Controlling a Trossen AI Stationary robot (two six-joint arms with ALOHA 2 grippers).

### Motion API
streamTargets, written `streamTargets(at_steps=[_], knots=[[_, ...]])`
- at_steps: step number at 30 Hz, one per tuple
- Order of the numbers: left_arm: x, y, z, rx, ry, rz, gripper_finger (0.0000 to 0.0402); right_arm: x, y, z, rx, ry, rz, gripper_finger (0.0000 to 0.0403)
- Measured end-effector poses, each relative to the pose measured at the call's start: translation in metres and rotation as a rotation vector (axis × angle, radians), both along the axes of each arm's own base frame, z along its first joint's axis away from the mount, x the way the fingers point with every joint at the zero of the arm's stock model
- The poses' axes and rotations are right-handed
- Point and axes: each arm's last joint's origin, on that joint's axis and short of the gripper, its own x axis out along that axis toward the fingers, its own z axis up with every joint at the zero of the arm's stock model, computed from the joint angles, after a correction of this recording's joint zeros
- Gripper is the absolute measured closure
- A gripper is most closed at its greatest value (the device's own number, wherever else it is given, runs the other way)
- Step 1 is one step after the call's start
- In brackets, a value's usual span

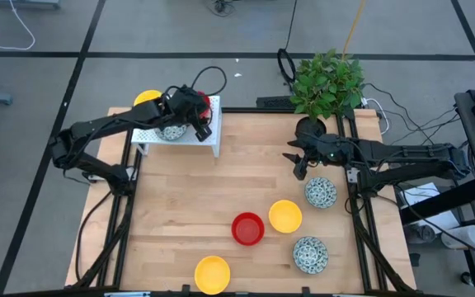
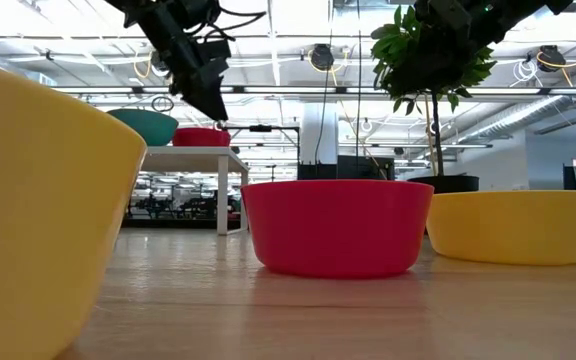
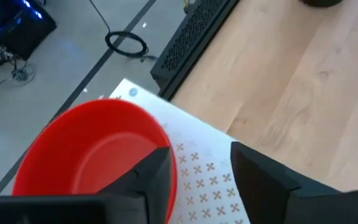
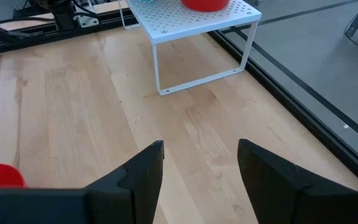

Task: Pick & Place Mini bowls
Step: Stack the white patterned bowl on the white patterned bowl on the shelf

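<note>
The robot's right gripper will next move to the speckled bowl nearest the plant pot and close on the bowl's near-side rim [image 1: 316,206], facing the yellow bowl.
A red mini bowl [image 3: 92,149] sits on a white perforated shelf [image 3: 204,168] at the table's far left corner. A yellow bowl [image 1: 147,97] and a speckled bowl [image 1: 171,130] sit on the shelf too. My left gripper [image 3: 197,180] is open just above the red bowl's rim [image 3: 166,140], one finger over the rim and the other over the shelf. My right gripper [image 4: 197,174] is open above bare table near the plant pot [image 1: 310,128]. On the table rest two speckled bowls [image 1: 321,193] [image 1: 310,253], two yellow bowls [image 1: 285,215] [image 1: 212,274] and a red one [image 1: 247,228]. My left gripper has one finger [image 3: 157,177] over the red bowl's rim on the side toward the table's middle, coming from above. I cannot tell whether it touches the rim. The bowl rests flat on the shelf.
A leafy plant [image 1: 328,81] in a black pot stands at the table's far right, close behind my right gripper. The shelf stands on thin white legs [image 4: 157,74] with room beneath. Bare wood lies in the table's middle and left [image 1: 180,198].
</note>
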Motion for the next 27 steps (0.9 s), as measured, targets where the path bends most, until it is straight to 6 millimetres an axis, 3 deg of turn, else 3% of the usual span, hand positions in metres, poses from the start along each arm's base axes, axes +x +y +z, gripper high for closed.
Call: streamTargets(at_steps=[10, 16, 22, 27], knots=[[-0.017, -0.011, 0.03, 0.039, -0.149, 0.03, 0.0191, 0.0, 0.0, 0.0, 0.0, 0.0, 0.0, 0.0206], [-0.026, -0.021, 0.051, 0.016, -0.306, 0.009, 0.0191, -0.002, 0.0, -0.004, 0.086, 0.009, -0.048, 0.0206], [-0.024, -0.035, 0.057, -0.033, -0.383, -0.035, 0.0194, -0.015, 0.008, -0.02, 0.187, 0.195, -0.078, 0.0206], [-0.018, -0.045, 0.059, -0.038, -0.4, -0.084, 0.0194, -0.028, 0.022, -0.033, 0.425, 0.358, -0.048, 0.0206]])
